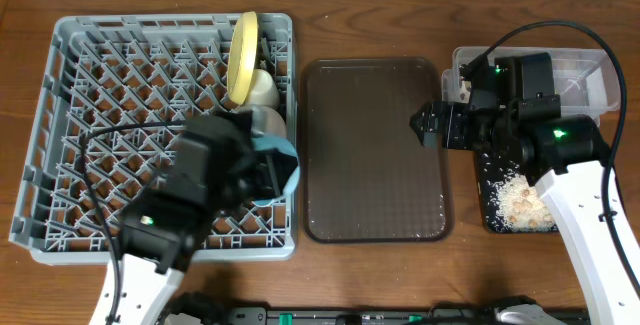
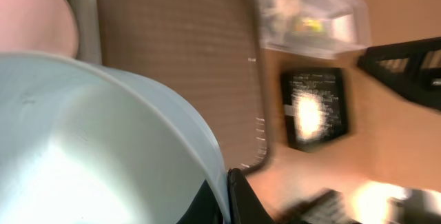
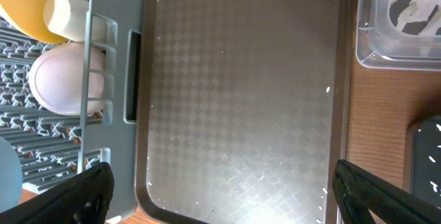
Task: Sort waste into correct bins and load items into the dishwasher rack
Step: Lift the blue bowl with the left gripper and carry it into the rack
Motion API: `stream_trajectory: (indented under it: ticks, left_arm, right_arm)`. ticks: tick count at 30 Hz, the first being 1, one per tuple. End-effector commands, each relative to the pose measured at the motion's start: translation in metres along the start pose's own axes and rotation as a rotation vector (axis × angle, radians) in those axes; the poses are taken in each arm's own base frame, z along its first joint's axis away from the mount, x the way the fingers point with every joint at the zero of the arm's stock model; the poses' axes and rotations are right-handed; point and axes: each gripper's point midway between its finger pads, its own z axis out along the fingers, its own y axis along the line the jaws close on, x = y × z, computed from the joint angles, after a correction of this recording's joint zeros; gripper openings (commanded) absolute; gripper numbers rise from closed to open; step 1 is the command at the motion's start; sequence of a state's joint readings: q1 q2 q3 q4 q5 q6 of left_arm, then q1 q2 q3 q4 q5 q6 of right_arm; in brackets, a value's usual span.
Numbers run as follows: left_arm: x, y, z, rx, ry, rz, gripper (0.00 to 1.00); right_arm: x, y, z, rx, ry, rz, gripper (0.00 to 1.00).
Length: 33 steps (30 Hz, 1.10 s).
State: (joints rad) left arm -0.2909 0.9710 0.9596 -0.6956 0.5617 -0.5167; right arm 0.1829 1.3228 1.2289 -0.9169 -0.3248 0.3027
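Observation:
My left gripper will set the light blue bowl, now held over the rack's edge, into the rack and let go of it there, on the near side of the white bowl (image 1: 230, 186).
The grey dishwasher rack (image 1: 80, 115) fills the left of the overhead view. The yellow plate (image 1: 243, 57) stands on edge at its right side, with the white cup (image 1: 262, 87) and white bowl (image 1: 262, 120) beside it. My left gripper (image 1: 272, 170) is shut on the rim of the light blue bowl (image 1: 288, 163), held over the rack's right edge; the bowl fills the left wrist view (image 2: 96, 155). My right gripper (image 1: 425, 123) is open and empty over the brown tray's right edge. The clear container (image 1: 590, 75) holds white napkin paper. The black tray (image 1: 520, 200) holds rice scraps.
The brown serving tray (image 1: 375, 150) lies between the rack and the bins, bare apart from tiny white specks. In the right wrist view the rack's wall (image 3: 117, 79) and the clear container's corner (image 3: 400, 24) flank the tray. Cables run over both arms.

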Motion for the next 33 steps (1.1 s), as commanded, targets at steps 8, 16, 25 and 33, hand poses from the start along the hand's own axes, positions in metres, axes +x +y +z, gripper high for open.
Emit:
stream_trajectory:
  ticks: [8, 16, 25, 33]
  left_arm:
    - [-0.052, 0.002, -0.036, 0.595, 0.060, -0.067, 0.06]
    - [-0.082, 0.068, -0.021, 0.670, 0.050, -0.329, 0.06]
    - [-0.078, 0.085, -0.014, 0.663, 0.050, -0.379, 0.06]
    - [-0.073, 0.094, -0.016, 0.657, 0.040, -0.431, 0.06]
  right_arm:
    - [0.001, 0.002, 0.002, -0.003, 0.007, -0.010, 0.99]
    - [0.001, 0.002, 0.002, -0.003, 0.007, -0.010, 0.99]
    - [0.001, 0.002, 0.002, -0.003, 0.007, -0.010, 0.99]
    - [0.001, 0.002, 0.002, -0.003, 0.007, -0.010, 0.99]
